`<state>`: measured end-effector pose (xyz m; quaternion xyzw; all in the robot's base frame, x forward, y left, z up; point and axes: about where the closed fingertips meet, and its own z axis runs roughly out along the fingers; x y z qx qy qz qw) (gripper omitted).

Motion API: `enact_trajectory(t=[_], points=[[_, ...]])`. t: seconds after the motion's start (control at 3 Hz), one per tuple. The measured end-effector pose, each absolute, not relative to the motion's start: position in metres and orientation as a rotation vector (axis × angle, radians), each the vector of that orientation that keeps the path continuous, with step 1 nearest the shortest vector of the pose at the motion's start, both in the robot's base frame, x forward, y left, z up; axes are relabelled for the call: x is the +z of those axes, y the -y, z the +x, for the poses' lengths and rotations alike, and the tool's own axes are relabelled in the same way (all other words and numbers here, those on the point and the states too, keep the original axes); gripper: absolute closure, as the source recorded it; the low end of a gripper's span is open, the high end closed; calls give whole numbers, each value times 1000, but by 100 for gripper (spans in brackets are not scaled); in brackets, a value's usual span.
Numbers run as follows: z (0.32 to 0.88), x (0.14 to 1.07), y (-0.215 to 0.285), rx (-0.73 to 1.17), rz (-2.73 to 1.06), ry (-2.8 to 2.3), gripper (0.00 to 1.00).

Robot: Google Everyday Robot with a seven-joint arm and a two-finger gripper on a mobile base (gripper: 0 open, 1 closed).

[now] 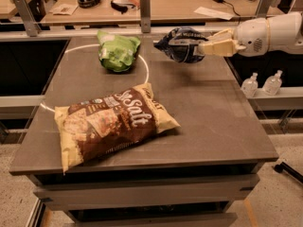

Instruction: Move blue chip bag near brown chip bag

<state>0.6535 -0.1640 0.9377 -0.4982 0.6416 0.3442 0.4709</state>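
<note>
My gripper should set the blue chip bag down against the brown chip bag's back corner nearest the bottles [170,90].
The blue chip bag [178,44] is a small dark navy foil bag, held in the air above the back right part of the table. My gripper [204,47] reaches in from the right on a white arm and is shut on the bag's right side. The brown chip bag [111,124] lies flat at the front left of the table, with pale yellow ends and white "Salt" lettering. The blue bag hangs well behind and to the right of the brown bag.
A small bright green bag [117,52] lies at the back of the grey table [213,112], left of the blue bag. A desk [175,4] with clutter stands behind. Two bottles [261,83] sit to the right, below the arm.
</note>
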Motion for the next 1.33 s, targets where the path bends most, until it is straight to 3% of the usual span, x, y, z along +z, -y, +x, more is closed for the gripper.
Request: enact_trajectory(t=[1.0,1.33], points=[[531,924,131,1039,-1457,-1465,100],[504,903,113,1117,-1499,-1488,82]])
